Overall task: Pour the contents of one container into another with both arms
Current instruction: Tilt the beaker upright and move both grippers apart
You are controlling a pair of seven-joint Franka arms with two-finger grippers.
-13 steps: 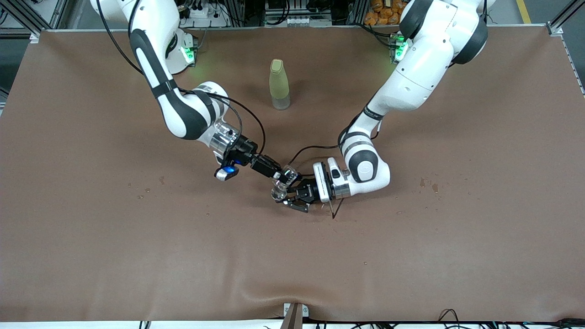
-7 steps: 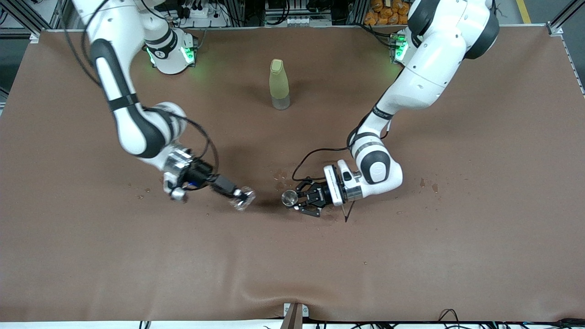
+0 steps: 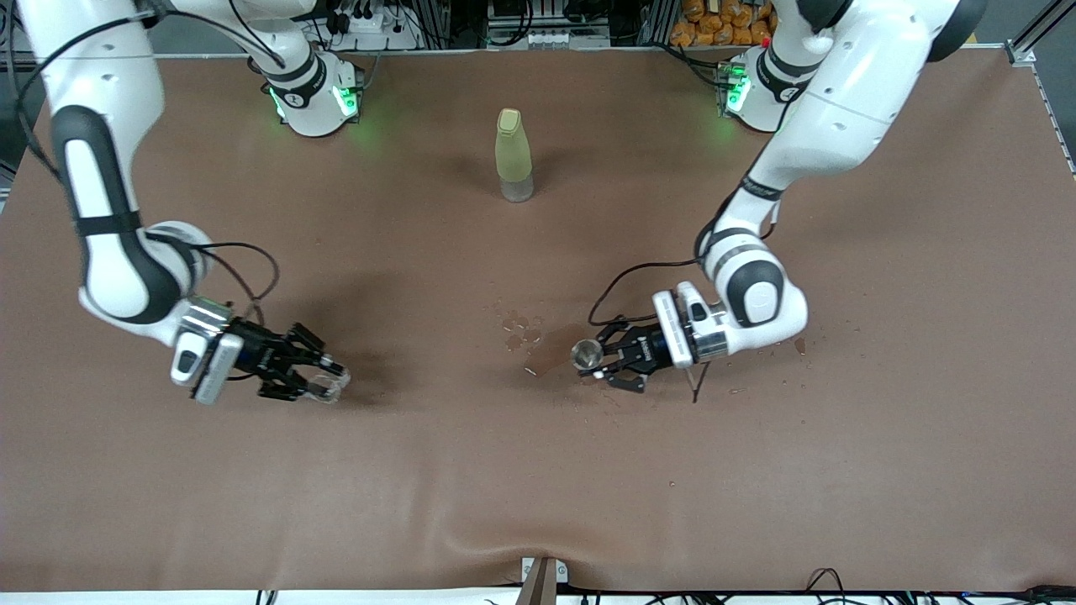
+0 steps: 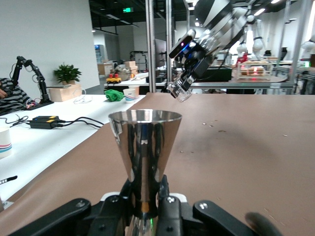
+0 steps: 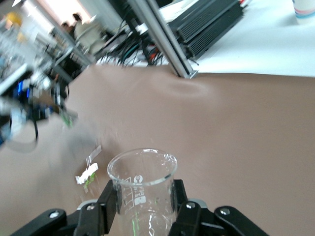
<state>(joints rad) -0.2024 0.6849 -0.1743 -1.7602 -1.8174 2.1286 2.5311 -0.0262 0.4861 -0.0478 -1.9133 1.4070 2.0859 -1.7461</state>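
The robot will set the clear glass beaker down on the brown table [image 3: 246, 338] in front of the black body of its right gripper, farther from the wet patch.
My left gripper [image 3: 590, 360] is shut on a shiny metal cone-shaped cup [image 3: 582, 353], low over the middle of the brown table [image 3: 756, 470]. In the left wrist view the cup [image 4: 145, 142] stands upright, its narrow waist pinched in the left gripper [image 4: 146, 199]. My right gripper [image 3: 326, 384] is shut on a clear glass beaker [image 3: 329, 385] over the table toward the right arm's end. The right wrist view shows the beaker [image 5: 142, 184] with printed marks clamped in the right gripper [image 5: 144, 201]. The two containers are well apart.
A pale yellow-green bottle [image 3: 514, 155] stands upright near the arms' bases, midway between them. A wet patch with drops [image 3: 538, 346] lies on the table beside the metal cup. Small specks [image 3: 786, 340] dot the table toward the left arm's end.
The right arm has swung the beaker away from the metal cup, toward its own end of the table. The left arm has drawn the cup a little toward its end.
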